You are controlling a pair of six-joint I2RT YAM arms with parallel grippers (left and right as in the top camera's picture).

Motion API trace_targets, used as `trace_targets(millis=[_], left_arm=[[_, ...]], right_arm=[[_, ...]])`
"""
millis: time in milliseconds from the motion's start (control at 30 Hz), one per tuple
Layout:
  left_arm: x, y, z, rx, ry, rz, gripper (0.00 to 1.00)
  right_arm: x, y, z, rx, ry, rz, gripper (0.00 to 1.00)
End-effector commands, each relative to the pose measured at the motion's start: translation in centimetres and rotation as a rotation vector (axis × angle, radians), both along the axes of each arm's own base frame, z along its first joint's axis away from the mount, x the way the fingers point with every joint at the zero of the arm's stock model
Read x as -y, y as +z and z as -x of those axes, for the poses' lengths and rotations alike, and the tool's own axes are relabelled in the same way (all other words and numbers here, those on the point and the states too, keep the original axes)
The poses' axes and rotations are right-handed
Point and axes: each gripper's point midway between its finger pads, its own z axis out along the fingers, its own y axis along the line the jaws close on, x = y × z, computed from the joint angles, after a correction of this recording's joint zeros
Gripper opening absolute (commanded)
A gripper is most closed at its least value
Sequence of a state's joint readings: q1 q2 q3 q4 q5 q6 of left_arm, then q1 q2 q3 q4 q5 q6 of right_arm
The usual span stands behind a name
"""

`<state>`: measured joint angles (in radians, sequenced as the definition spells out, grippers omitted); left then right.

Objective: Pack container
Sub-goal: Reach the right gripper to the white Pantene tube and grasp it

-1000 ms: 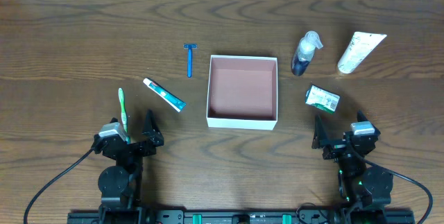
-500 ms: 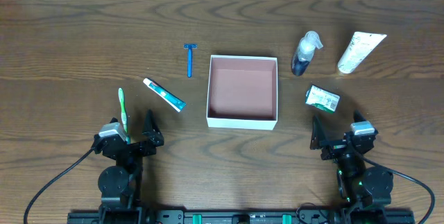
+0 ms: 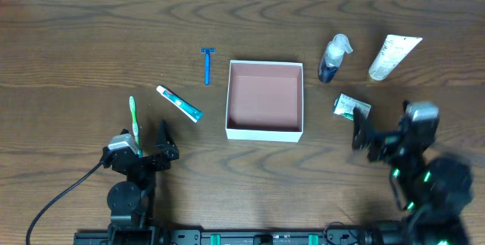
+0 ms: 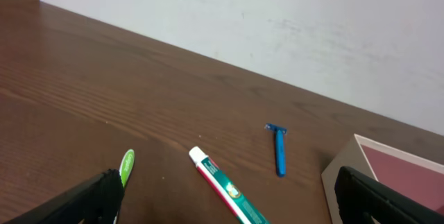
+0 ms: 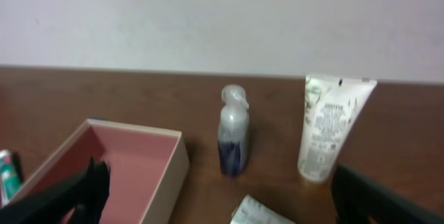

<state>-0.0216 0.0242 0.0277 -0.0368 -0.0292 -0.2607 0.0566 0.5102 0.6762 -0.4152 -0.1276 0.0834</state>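
The robot's right gripper will close on the wide flat end (image 3: 403, 43) (image 5: 338, 93) of the white tube, to the right of the spray bottle.
The container (image 3: 264, 132), a square shallow box with white walls and a pinkish inside, sits mid-table and holds nothing. In the right wrist view the container (image 5: 173, 177) is at lower left. My left gripper (image 3: 150, 142) stands open near the front left, and a green toothbrush (image 3: 134, 120) lies by its left finger. A toothpaste tube (image 3: 179, 103) and a blue razor (image 3: 207, 65) lie left of the box. My right gripper (image 3: 381, 133) is open and blurred, just in front of a small green-and-white packet (image 3: 352, 107). Neither gripper holds anything.
A spray bottle (image 3: 334, 58) stands right of the box, with a white tube (image 3: 393, 56) standing beyond it. The left wrist view shows the toothpaste (image 4: 225, 189), razor (image 4: 279, 150) and toothbrush (image 4: 126, 165). A pale wall borders the table's far edge.
My right arm has moved forward and to the right, up to the packet, and looks blurred. The left arm and all the toiletries are unchanged.
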Motion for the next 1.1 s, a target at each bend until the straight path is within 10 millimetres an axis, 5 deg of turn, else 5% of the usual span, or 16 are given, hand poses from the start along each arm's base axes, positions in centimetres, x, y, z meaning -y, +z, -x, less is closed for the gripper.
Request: trace_targets(millis=[0, 233, 433, 600, 900, 1067], left_arm=[[-0.2, -2.0, 0.1, -0.059, 0.009, -0.011, 0.98], [-0.2, -2.0, 0.1, -0.059, 0.009, -0.011, 0.98], [-0.2, -2.0, 0.1, -0.059, 0.01, -0.011, 0.98], [-0.2, -2.0, 0.1, -0.059, 0.009, -0.011, 0.98], [-0.2, -2.0, 0.1, -0.059, 0.009, -0.011, 0.98], [-0.2, -2.0, 0.1, -0.059, 0.009, -0.011, 0.98]], right_arm=[[-0.7, 4.1, -2.3, -0.091, 0.041, 0.033, 0.99], [-5.3, 10.1, -4.5, -0.336, 0.296, -0.062, 0.99], [-5.9, 9.2, -7.0, -0.415, 0.315, -0.095, 0.99], [-1.9, 7.3, -8.7, -0.516, -0.046, -0.229, 0.99], [3.4, 8.9, -9.9, -0.509, -0.334, -0.286, 0.99], [7.3, 6.4, -12.4, -0.607, -0.495, -0.35, 0.99]])
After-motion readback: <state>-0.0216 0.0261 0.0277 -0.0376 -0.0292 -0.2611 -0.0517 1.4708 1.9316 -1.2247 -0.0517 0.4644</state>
